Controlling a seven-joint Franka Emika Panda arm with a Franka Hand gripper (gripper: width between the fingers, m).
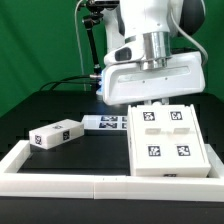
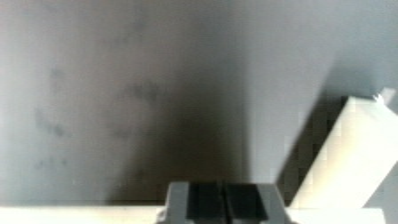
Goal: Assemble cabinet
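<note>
Next, my closed gripper will move up and away from the cabinet once it is standing upright against the inner side of the front white border rail (image 1: 175, 176).
The cabinet (image 1: 167, 140), a large white box with several square tags on its top panel, is tilted on the black table at the exterior view's right, its far edge raised. My gripper (image 1: 150, 103) hangs just behind the box's far edge, its fingertips hidden by the box. In the wrist view the gripper (image 2: 217, 205) has its two dark pads pressed together with nothing seen between them. A white panel edge (image 2: 352, 150) of the cabinet shows beside them. A blurred grey surface fills the remainder of that view. A small white tagged block (image 1: 55, 135) lies apart at the exterior view's left.
The marker board (image 1: 105, 122) lies flat behind the block, between it and the cabinet. Long low white border rails (image 1: 60, 185) run along the table's front and left edges. A green curtain and cables are behind the table.
</note>
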